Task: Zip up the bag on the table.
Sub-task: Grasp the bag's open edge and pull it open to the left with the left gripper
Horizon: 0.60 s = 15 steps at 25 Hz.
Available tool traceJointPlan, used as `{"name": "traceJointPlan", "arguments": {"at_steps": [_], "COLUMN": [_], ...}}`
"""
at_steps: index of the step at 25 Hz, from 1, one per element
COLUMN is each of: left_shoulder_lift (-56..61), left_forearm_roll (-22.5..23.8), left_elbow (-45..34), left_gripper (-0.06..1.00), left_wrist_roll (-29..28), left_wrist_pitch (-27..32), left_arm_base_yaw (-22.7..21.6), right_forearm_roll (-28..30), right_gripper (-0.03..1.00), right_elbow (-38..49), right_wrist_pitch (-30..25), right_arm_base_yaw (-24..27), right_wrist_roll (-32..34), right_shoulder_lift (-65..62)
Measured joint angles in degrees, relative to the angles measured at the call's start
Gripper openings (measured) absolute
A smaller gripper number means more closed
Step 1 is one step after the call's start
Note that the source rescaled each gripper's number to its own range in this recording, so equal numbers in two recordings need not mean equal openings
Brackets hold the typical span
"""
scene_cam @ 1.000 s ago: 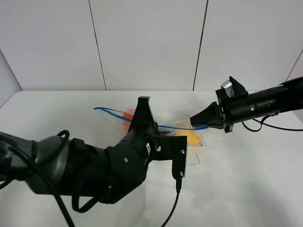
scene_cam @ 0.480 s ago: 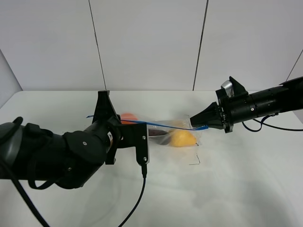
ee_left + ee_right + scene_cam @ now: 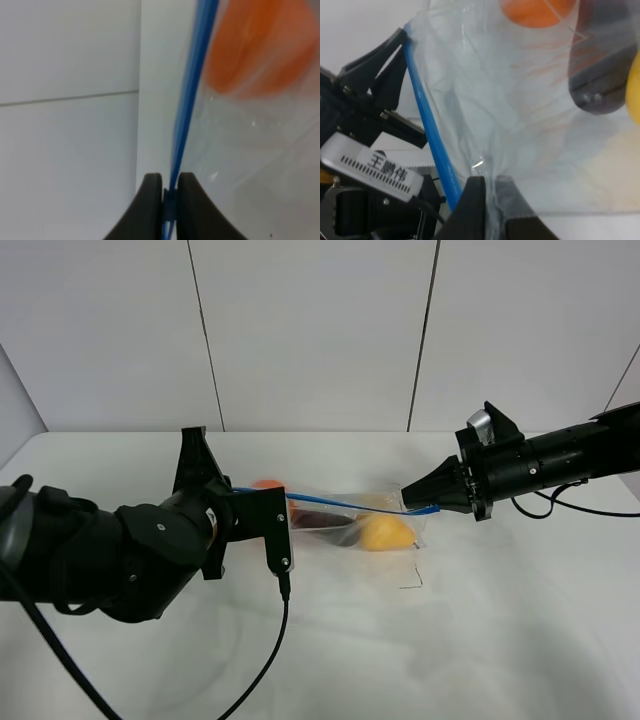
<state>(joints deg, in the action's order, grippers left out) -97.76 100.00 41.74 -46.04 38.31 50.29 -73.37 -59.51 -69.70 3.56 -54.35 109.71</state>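
Observation:
Next, my left gripper releases the end of the blue strip on the white table point(image 3: 200, 487) just past the orange item.
The clear bag point(image 3: 352, 520) lies on the white table point(image 3: 500, 630) with orange, dark purple and yellow items inside. Its blue zipper strip point(image 3: 330, 502) is stretched taut between my two grippers. My left gripper point(image 3: 226, 494) is at the strip's left end, mostly hidden behind its own wrist. In the left wrist view the left gripper point(image 3: 170, 192) is shut on the blue strip point(image 3: 189, 110), beside the orange item point(image 3: 255, 45). My right gripper point(image 3: 410, 493) holds the right end. In the right wrist view the right gripper point(image 3: 490, 200) is shut on the bag's clear edge next to the strip point(image 3: 427, 135).
A black cable point(image 3: 268, 650) trails from the left wrist across the table's front. Another cable point(image 3: 585, 508) runs behind the right arm. White wall panels stand behind the table. The bulky left arm point(image 3: 110, 555) covers the left front area.
My left gripper has slid leftward along the blue zipper strip, from the bag's middle to its left end. The strip now hangs straighter. The right gripper has stayed put.

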Motion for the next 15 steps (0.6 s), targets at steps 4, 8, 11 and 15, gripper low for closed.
{"name": "traceJointPlan", "arguments": {"at_steps": [4, 8, 11, 15], "left_shoulder_lift": [0.0, 0.0, 0.0, 0.0], "left_forearm_roll": [-0.24, -0.48, -0.48, -0.54], "left_elbow": [0.0, 0.0, 0.0, 0.0], "left_gripper": [0.0, 0.0, 0.0, 0.0], "left_wrist_roll": [0.02, 0.02, 0.02, 0.02], "left_wrist_pitch": [0.78, 0.96, 1.11, 1.17], "left_arm_base_yaw": [-1.06, -1.06, -1.06, -1.2], "right_forearm_roll": [0.12, 0.35, 0.35, 0.51], "right_gripper": [0.0, 0.0, 0.0, 0.0], "right_elbow": [0.0, 0.0, 0.0, 0.0], "right_wrist_pitch": [0.3, 0.3, 0.32, 0.32], "right_arm_base_yaw": [0.0, 0.0, 0.0, 0.0], "right_wrist_roll": [0.0, 0.0, 0.0, 0.0], "right_shoulder_lift": [0.0, 0.0, 0.0, 0.0]}}
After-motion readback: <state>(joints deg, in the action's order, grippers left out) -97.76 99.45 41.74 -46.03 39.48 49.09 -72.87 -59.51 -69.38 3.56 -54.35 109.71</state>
